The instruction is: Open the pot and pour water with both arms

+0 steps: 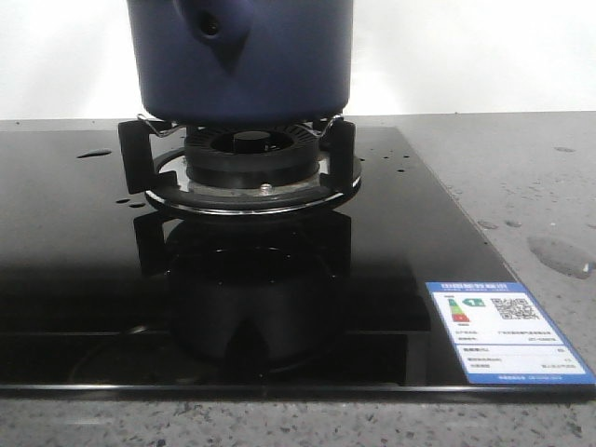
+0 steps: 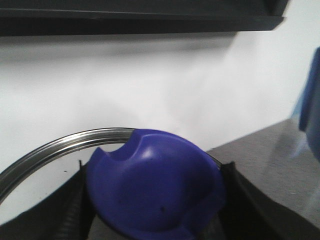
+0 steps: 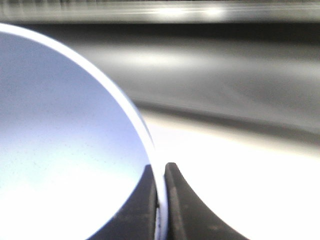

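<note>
Next, my right gripper lets go of the periwinkle-blue bowl on the grey counter (image 1: 579, 191) just behind the puddle, next to the black hob.
The dark navy pot (image 1: 242, 60) stands on the gas burner (image 1: 244, 163), with its handle socket (image 1: 212, 25) facing me; its top is out of view. Neither gripper shows in the front view. My left gripper (image 2: 155, 200) is shut on the blue knob (image 2: 155, 180) of a glass lid with a steel rim (image 2: 60, 142), held in front of a white wall. My right gripper (image 3: 160, 200) is shut on the white rim of a periwinkle-blue bowl (image 3: 60, 150). Water shows as drops (image 1: 93, 154) on the black hob and a puddle (image 1: 559, 253) on the grey counter.
The black glass hob (image 1: 74, 279) carries a blue and white label (image 1: 507, 331) at its front right. A grey speckled counter (image 1: 521, 177) lies to the right. A blurred blue shape (image 2: 311, 105) is at the edge of the left wrist view.
</note>
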Controlling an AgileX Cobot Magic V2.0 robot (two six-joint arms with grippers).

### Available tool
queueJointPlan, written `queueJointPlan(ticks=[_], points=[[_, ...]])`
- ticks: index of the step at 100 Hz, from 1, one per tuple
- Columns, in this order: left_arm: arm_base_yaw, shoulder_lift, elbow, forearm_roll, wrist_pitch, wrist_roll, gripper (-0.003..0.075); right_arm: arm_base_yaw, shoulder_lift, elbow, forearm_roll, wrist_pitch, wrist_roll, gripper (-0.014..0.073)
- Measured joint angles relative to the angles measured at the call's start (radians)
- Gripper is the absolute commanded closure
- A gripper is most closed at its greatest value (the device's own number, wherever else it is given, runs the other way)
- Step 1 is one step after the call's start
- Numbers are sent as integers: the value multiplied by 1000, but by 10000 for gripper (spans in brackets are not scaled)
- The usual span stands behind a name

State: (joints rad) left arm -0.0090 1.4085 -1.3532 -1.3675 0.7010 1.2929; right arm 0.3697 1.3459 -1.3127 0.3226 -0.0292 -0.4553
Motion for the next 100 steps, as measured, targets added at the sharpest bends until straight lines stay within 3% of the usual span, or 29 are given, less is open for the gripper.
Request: queueJointPlan(ticks=[19, 43, 65, 100], points=[[0, 0, 0, -79, 104, 6, 384, -220, -28, -105, 2, 587, 101, 649], [-48, 0, 0, -107, 140, 33, 384, -456, -1, -109, -62, 1032, 258, 649], [-149, 0, 0, -108, 138, 99, 384, -552, 56, -7, -113, 1109, 279, 650], [-158, 0, 0, -108, 123, 109, 384, -586, 143, 62, -124, 1086, 280, 650]])
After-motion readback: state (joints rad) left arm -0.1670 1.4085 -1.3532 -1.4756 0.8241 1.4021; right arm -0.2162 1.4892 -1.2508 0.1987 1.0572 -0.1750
